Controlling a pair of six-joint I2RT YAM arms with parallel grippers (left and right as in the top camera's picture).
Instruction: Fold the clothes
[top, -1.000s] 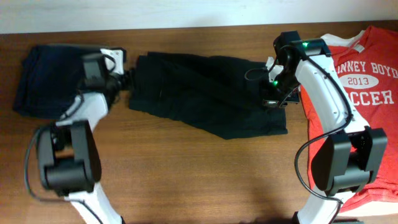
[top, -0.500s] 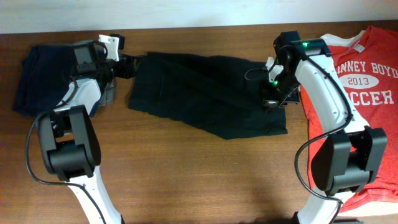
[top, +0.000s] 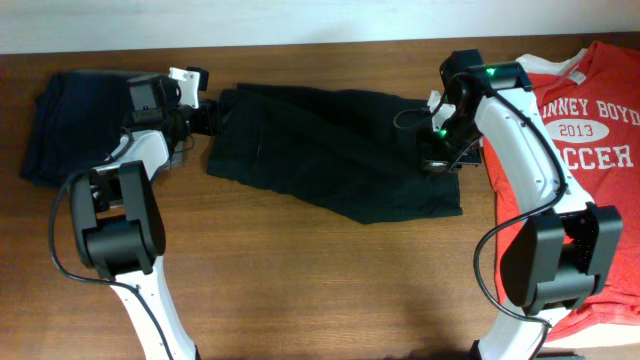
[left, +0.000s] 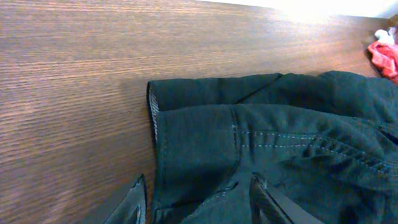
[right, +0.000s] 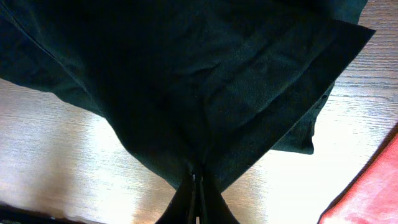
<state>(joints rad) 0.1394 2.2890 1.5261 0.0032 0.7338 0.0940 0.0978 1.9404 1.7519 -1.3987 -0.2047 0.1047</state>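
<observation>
I need to pinch the shorts' side edge (left: 158, 186) with my left gripper, as the black shorts' upper layer lies crooked over the lower one, before both grippers spread the shorts flat.
The black shorts (top: 330, 150) lie spread across the middle of the table. Their left corner, with a whitish-grey inner strip, shows in the left wrist view (left: 261, 130). My left gripper (top: 212, 115) is at that far left corner. Its jaws (left: 198, 180) stand apart astride the cloth's edge, one finger over bare wood and the other over fabric. My right gripper (top: 440, 160) is at the shorts' right end, shut on a pinch of black fabric (right: 196, 177). The cloth (right: 186, 81) fans out from that pinch above the table.
A red T-shirt (top: 600, 130) with white lettering lies at the right edge, under the right arm's base; a piece of it shows in the right wrist view (right: 367, 199). A navy folded garment (top: 70, 125) lies at the far left, beside the left arm.
My left gripper has swung toward the far side and settled at the shorts' upper left corner, its jaws narrowing. The right arm and its hold have not moved.
</observation>
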